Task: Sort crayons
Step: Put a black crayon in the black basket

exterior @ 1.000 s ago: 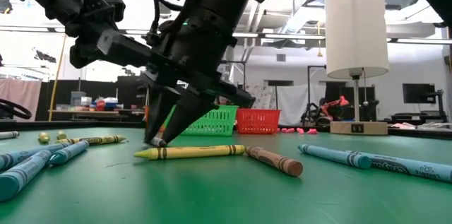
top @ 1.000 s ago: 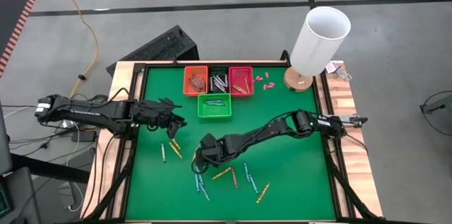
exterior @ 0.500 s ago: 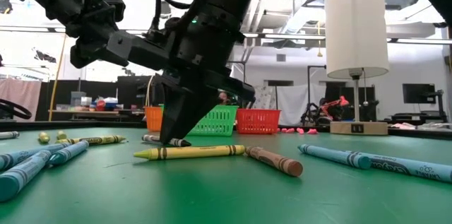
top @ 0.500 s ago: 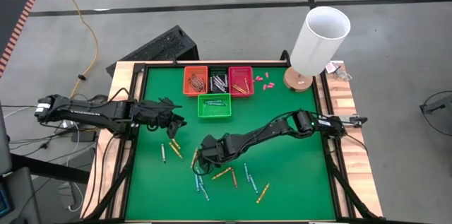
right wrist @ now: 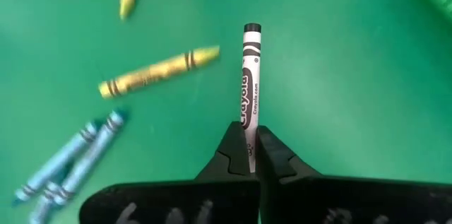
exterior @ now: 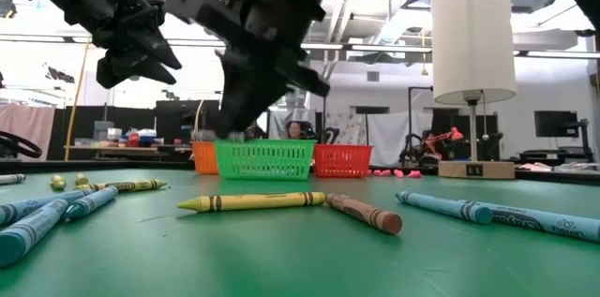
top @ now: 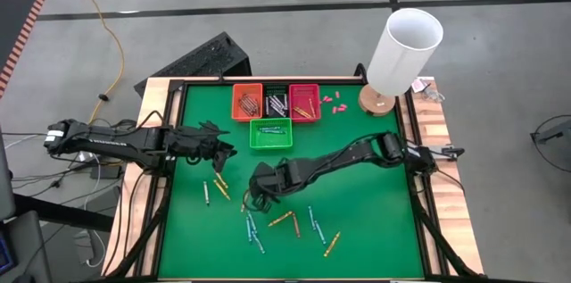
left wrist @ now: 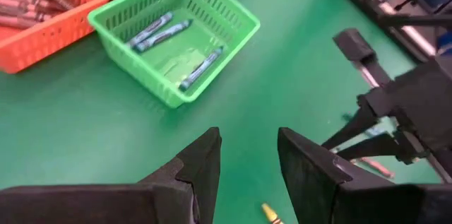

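Observation:
Next, I release the grey-white crayon atop the crayons in the dark basket [top: 277, 104] with my right gripper.
Loose crayons lie flat on the green table: yellow ones [top: 281, 219], blue ones [top: 252, 229], and a brown one [exterior: 364, 213]. My right gripper [right wrist: 250, 146] hangs above the table's middle [top: 252, 195], shut on a grey-white crayon [right wrist: 250, 75] with a black tip. My left gripper [left wrist: 247, 160] waits open over the table's left part [top: 225, 151], with nothing between its fingers. The green basket [left wrist: 176, 33] ahead of it holds three blue crayons. My right gripper pinches the grey-white crayon near its middle [right wrist: 249, 128] between its two fingertips. The fingers slant down from the table's right, and the crayon lies across them, sticking out on both sides. It is lifted clear of the table, its black tip [right wrist: 252, 28] pointing away from the gripper.
An orange basket [top: 247, 102], a dark one [top: 276, 102] and a red one [top: 304, 102] stand in a row at the far edge, the green basket [top: 270, 134] in front of them. A lamp [top: 401, 51] stands far right, with pink bits [top: 332, 103] beside it.
My right gripper has shut on the grey-white crayon that lay on the table, then risen with it, rolling its wrist and drifting slightly toward the baskets. The crayon is now lifted clear of the table. The other crayons have stayed where they were.

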